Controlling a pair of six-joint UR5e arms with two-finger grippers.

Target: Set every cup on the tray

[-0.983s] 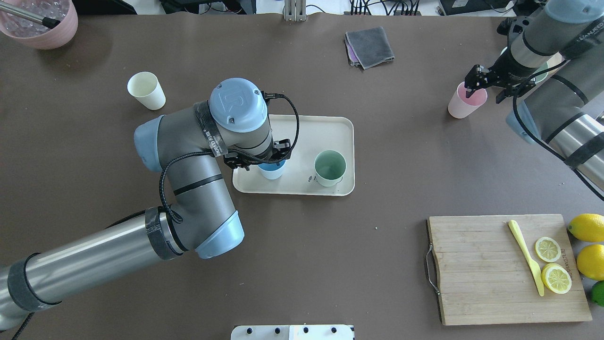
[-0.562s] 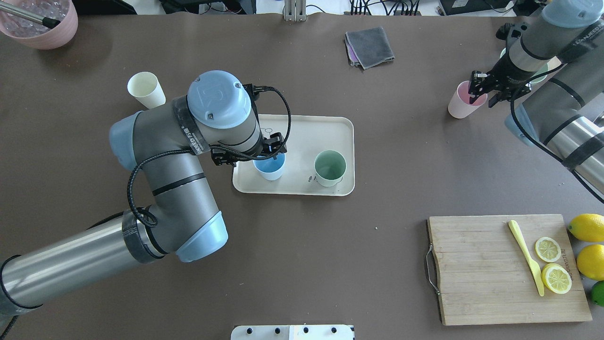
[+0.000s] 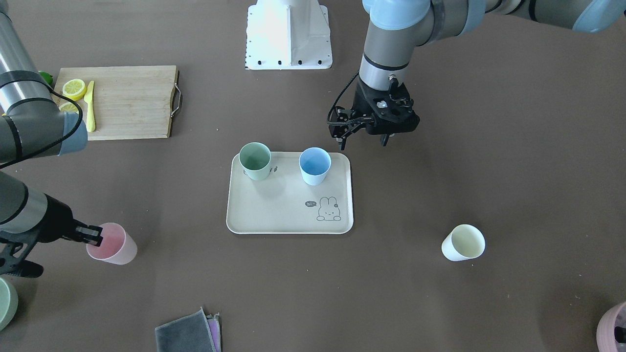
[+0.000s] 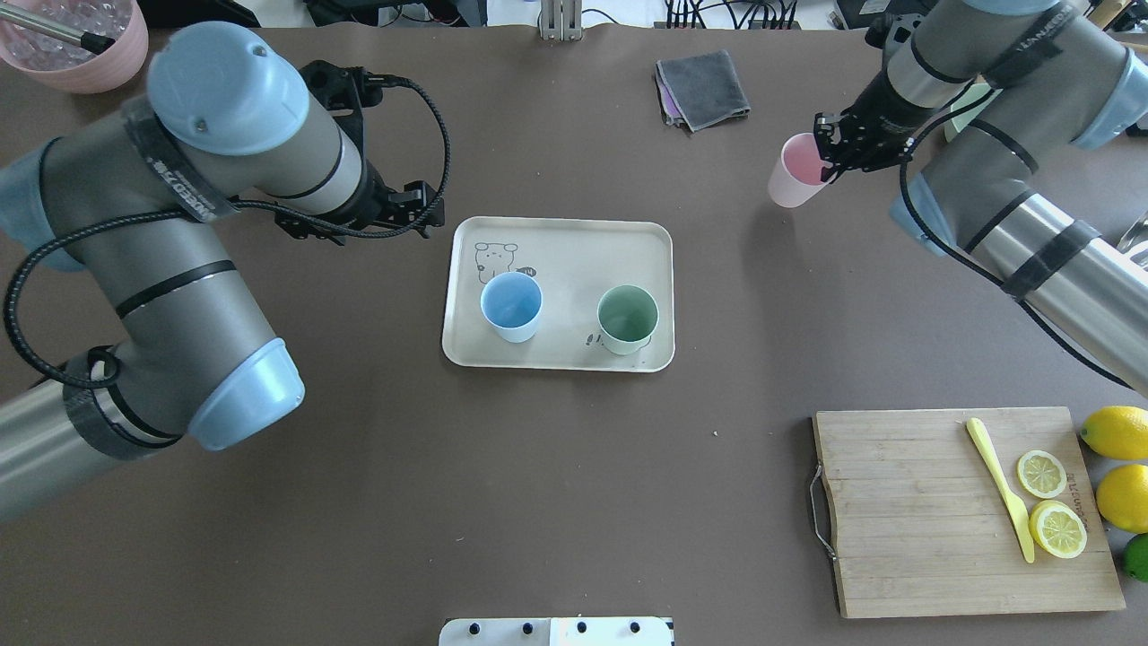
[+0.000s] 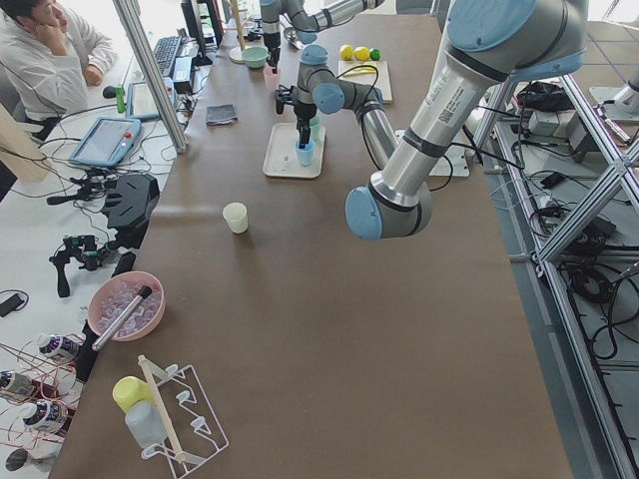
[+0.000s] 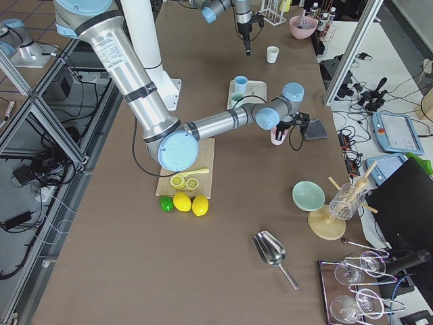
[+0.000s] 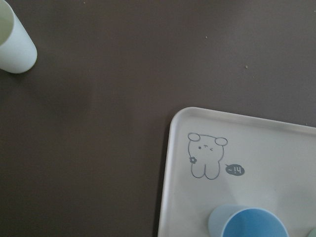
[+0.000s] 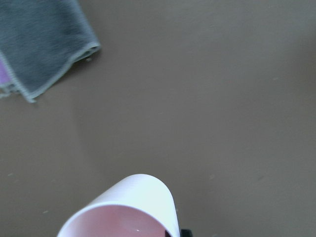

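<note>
The robot's left gripper will next go to the cream-yellow cup and close on that cup's rim (image 3: 484, 240), on the side away from the beige tray.
The beige tray (image 4: 574, 260) holds the light blue cup (image 4: 511, 307) and the sage green cup (image 4: 627, 319), both upright. My left gripper (image 3: 364, 140) is open and empty, raised beside the tray's edge, apart from the blue cup (image 3: 314, 166). The cream-yellow cup (image 3: 463, 242) stands on the table off the tray. It also shows in the left wrist view (image 7: 15, 44) and is hidden by my left arm in the overhead view. My right gripper (image 4: 830, 157) is shut on the rim of the pink cup (image 4: 796, 182) and holds it tilted, right of the tray.
A folded grey cloth (image 4: 702, 88) lies at the far side. A wooden cutting board (image 4: 897, 511) with a yellow knife and lemon slices is at the near right, with whole lemons (image 4: 1117, 432) beside it. A mauve-pink bowl (image 4: 76, 40) sits at the far left corner.
My left gripper left the blue cup on the tray and moved up and away to the left. My right gripper closed on the pink cup's rim and carried it left, toward the tray.
</note>
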